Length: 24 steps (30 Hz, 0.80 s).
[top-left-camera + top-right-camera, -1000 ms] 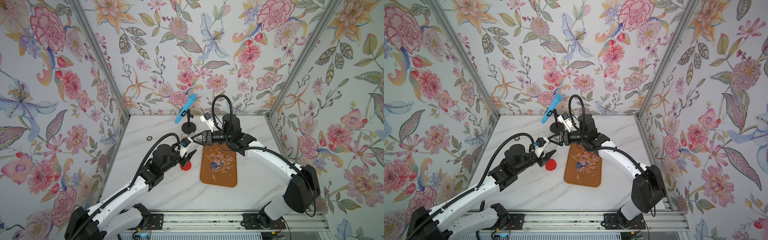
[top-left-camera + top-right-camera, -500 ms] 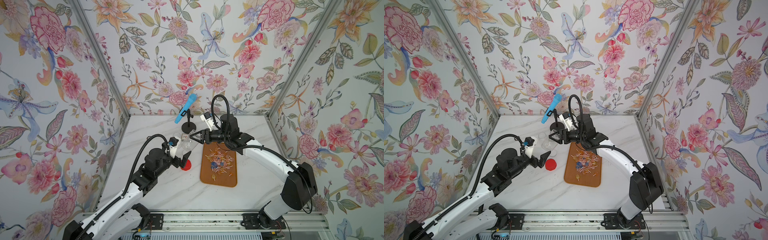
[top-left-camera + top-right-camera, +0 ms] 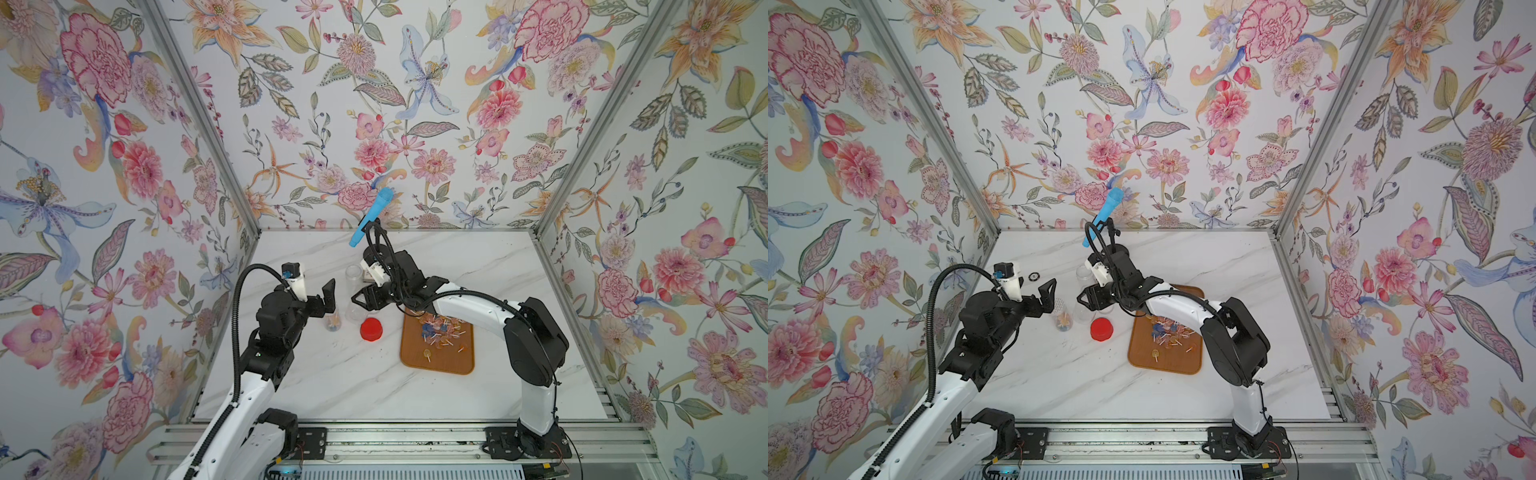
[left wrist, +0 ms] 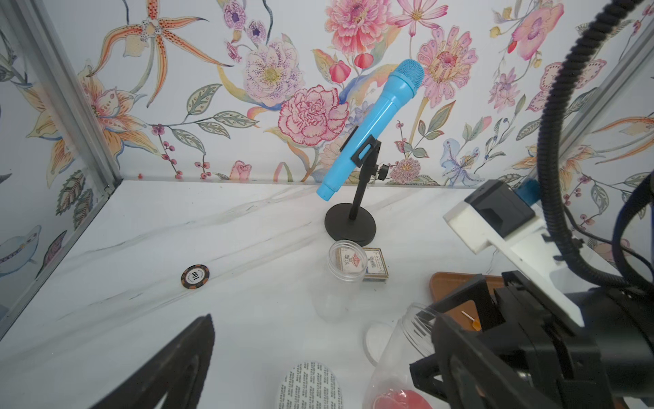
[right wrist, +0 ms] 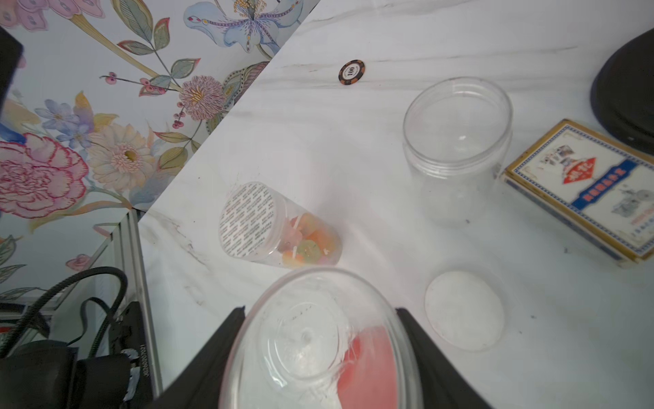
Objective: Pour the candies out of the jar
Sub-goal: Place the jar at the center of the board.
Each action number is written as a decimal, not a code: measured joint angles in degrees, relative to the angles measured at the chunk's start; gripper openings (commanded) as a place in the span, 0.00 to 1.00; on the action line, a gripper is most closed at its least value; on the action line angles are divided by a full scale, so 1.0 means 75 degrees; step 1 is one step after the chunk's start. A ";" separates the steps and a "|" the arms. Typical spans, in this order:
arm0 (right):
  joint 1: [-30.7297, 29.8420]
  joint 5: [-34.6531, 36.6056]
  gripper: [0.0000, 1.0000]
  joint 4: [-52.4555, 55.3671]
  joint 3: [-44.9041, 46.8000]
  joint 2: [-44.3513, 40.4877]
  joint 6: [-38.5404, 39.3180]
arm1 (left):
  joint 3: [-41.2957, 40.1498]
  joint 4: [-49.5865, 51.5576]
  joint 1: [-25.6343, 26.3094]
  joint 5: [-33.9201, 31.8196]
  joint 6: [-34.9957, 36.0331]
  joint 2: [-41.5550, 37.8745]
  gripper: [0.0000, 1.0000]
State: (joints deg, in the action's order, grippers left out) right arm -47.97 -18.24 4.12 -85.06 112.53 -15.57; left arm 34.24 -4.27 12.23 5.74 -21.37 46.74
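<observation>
My right gripper is to set the clear empty jar, now held tilted low over the table, down between the small candy jar and the second empty jar [image 3: 350, 303] [image 5: 415, 240].
My right gripper [image 3: 360, 300] [image 5: 323, 340] is shut on a clear, empty jar [image 3: 354, 312] [image 5: 318, 347], held tilted low over the table left of the tray. The candies [image 3: 441, 332] [image 3: 1169, 332] lie scattered on the brown tray [image 3: 440, 363]. More candies [image 5: 309, 244] fill a small clear jar [image 3: 332, 322] [image 5: 279, 230] with a printed foil seal [image 4: 311, 386]. My left gripper [image 3: 326, 300] [image 3: 1045, 300] [image 4: 325, 354] stands open just left of that small jar, holding nothing. A red lid [image 3: 370, 329] [image 3: 1101, 329] lies flat between the jars and the tray.
A second empty open jar [image 3: 353, 274] [image 5: 456, 141] stands behind. Next to it lie a card box [image 5: 584, 191] [image 4: 375, 269] and a white disc [image 5: 463, 310]. A blue microphone on a stand [image 3: 372, 216] is at the back, a poker chip [image 4: 195, 276] at the far left.
My left gripper has opened, let go of the empty jar and drawn back to the left. My right gripper has carried the empty jar from the tray's edge leftward.
</observation>
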 measured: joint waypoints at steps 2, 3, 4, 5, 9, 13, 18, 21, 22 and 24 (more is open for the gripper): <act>-0.0154 0.0452 0.56 0.0035 -0.0204 0.0169 0.0297 | -0.0058 -0.0006 -0.0233 0.0093 -0.0096 0.0058 0.99; -0.0230 0.0685 0.56 0.0041 -0.0335 0.0268 0.0449 | -0.0087 -0.0012 -0.0347 0.0175 -0.0149 0.0085 0.99; -0.0291 0.0871 0.56 0.0026 -0.0446 0.0361 0.0571 | -0.0119 -0.0041 -0.0443 0.0230 -0.0198 0.0105 0.99; -0.0350 0.1072 0.55 0.0015 -0.0557 0.0463 0.0685 | -0.0152 -0.0073 -0.0542 0.0294 -0.0254 0.0119 0.99; -0.0458 0.1865 0.57 -0.0070 -0.1014 0.0959 0.1084 | -0.0187 -0.0166 -0.0909 0.0589 -0.0434 0.0172 0.99; -0.0452 0.2352 0.58 -0.0070 -0.1373 0.1437 0.1346 | -0.0256 -0.0326 -0.1125 0.0717 -0.0560 0.0160 0.99; -0.0455 0.2521 0.59 -0.0067 -0.1880 0.2002 0.1498 | -0.0367 -0.0417 -0.1335 0.0810 -0.0697 0.0111 0.99; -0.0484 0.2579 0.62 -0.0061 -0.2095 0.2250 0.1536 | -0.0379 -0.0530 -0.1486 0.0836 -0.0796 0.0090 0.99; -0.0490 0.2591 0.63 -0.0058 -0.2142 0.2305 0.1542 | -0.0391 -0.0562 -0.1518 0.0842 -0.0822 0.0079 0.99; -0.0510 0.2643 0.69 -0.0041 -0.2285 0.2428 0.1571 | -0.0420 -0.0612 -0.1588 0.0866 -0.0874 0.0052 0.99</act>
State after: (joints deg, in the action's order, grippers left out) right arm -51.79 1.58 3.81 -102.19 130.74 -3.79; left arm 31.09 -8.86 0.32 12.23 -27.92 47.13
